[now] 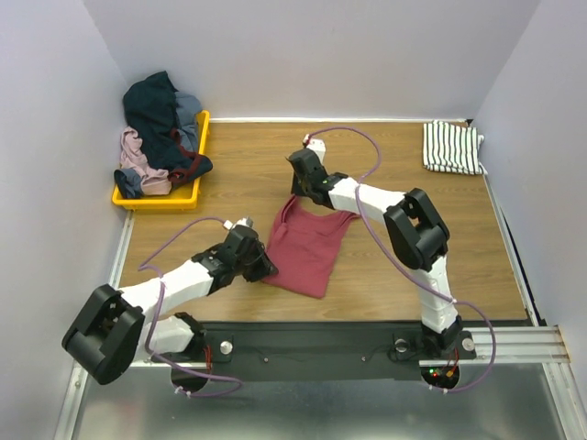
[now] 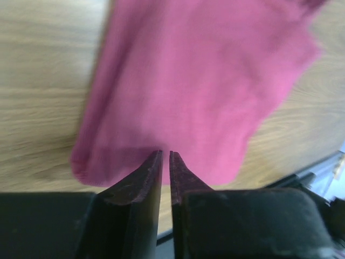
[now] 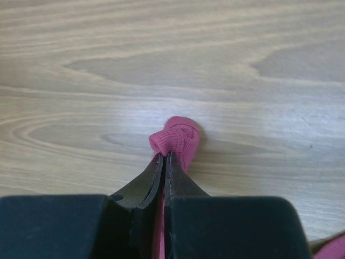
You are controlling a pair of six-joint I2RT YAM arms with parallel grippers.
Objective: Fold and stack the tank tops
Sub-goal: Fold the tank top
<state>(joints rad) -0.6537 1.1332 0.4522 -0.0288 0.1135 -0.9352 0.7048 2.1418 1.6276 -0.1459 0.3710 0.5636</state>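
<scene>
I will use my right gripper to lay the strap down on the bare wood (image 1: 315,190) (image 3: 255,145) that is beyond the neckline of the dark red tank top.
The dark red tank top (image 1: 307,246) lies spread on the wooden table between the arms. My right gripper (image 1: 296,194) is at its far left strap, shut on a bunched bit of red strap (image 3: 175,139) held just above the wood; the jaws (image 3: 164,155) are pressed together on it. My left gripper (image 1: 268,269) is at the top's near left hem. In the left wrist view its jaws (image 2: 166,153) stand almost closed, tips at the edge of the blurred red cloth (image 2: 205,81). The white striped tank top (image 1: 451,147) lies folded at the far right corner.
A yellow tray (image 1: 197,188) at the far left holds a pile of dark, blue and pink clothes (image 1: 160,128). Purple walls close in the table on three sides. A metal rail (image 1: 514,344) runs along the near edge.
</scene>
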